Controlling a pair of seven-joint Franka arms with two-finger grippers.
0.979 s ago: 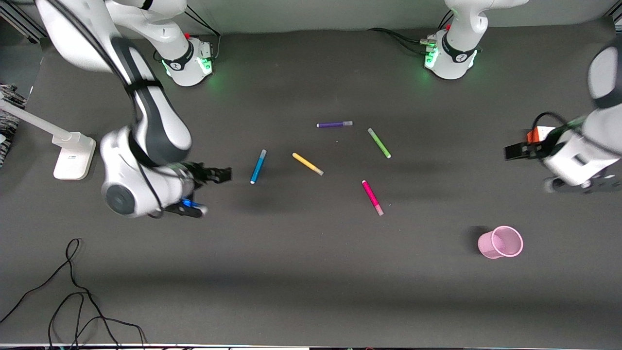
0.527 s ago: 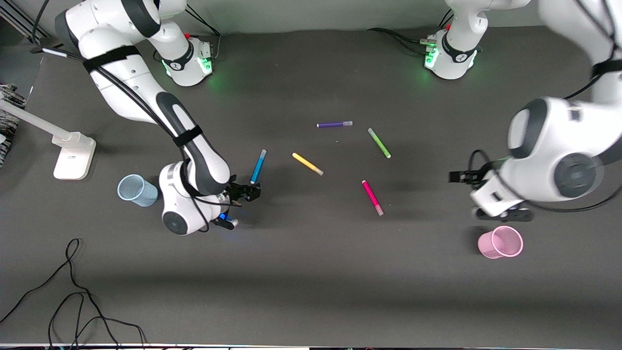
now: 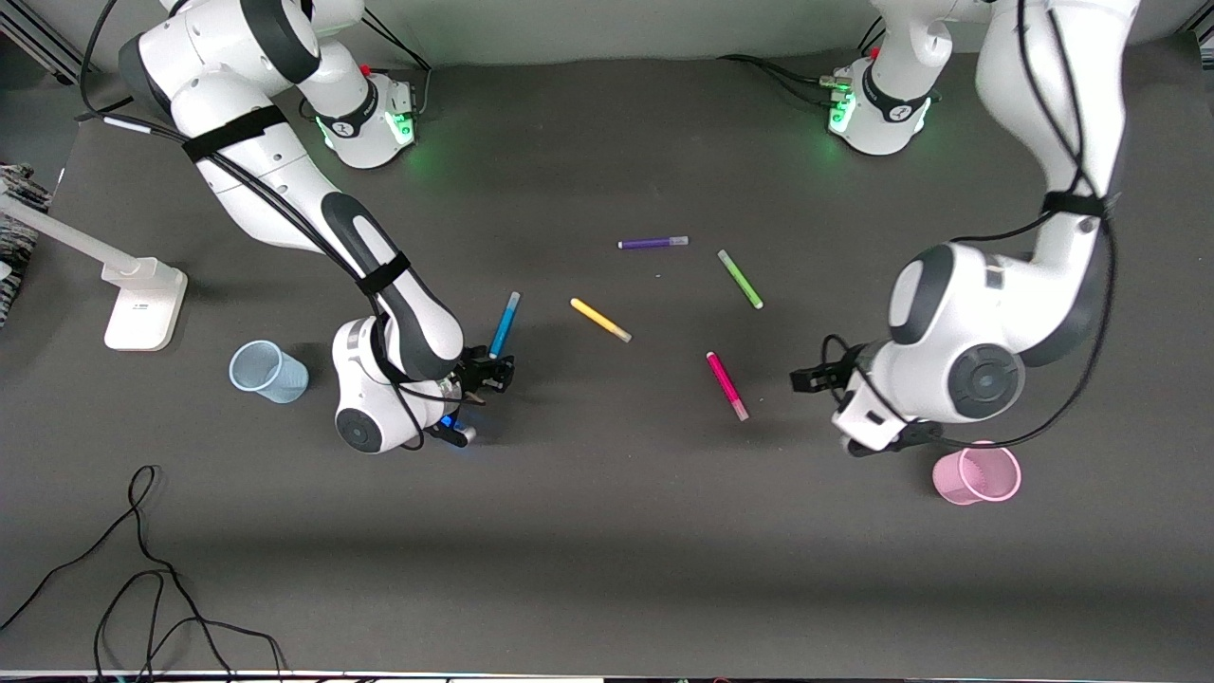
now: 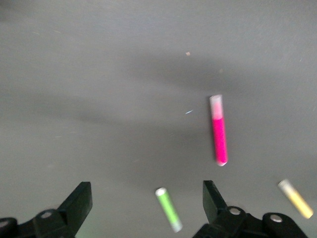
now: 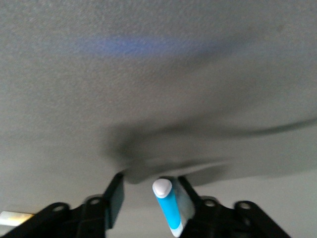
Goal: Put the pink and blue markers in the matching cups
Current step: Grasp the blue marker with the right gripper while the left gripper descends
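Note:
The pink marker has a pale cap and a plain end. Next, my left gripper closes between them on the body of the pink marker (image 3: 720, 372) (image 4: 220, 143).
The blue marker (image 3: 504, 324) lies on the dark table, its pale-blue cap farther from the front camera. My right gripper (image 3: 491, 372) is low at the marker's nearer end. In the right wrist view the fingers are open (image 5: 151, 198) and straddle the marker's white tip (image 5: 166, 206), which sits close to one finger. The pink marker (image 3: 726, 384) lies mid-table. My left gripper (image 3: 804, 379) is open and empty beside it, toward the left arm's end; the left wrist view shows the marker (image 4: 218, 131) ahead. The pale blue cup (image 3: 268, 371) stands beside the right arm. The pink cup (image 3: 977, 471) stands by the left arm.
A purple pen (image 3: 652, 243), a green pen (image 3: 740, 279) and a yellow pen (image 3: 600, 320) lie mid-table, farther from the front camera than the pink marker. A white stand (image 3: 142, 304) sits at the right arm's end. Black cables (image 3: 142, 588) lie near the front edge.
Both arms have swung in. My right gripper came down to the blue marker's nearer end, uncovering the blue cup. My left gripper moved from the table's end toward the pink marker.

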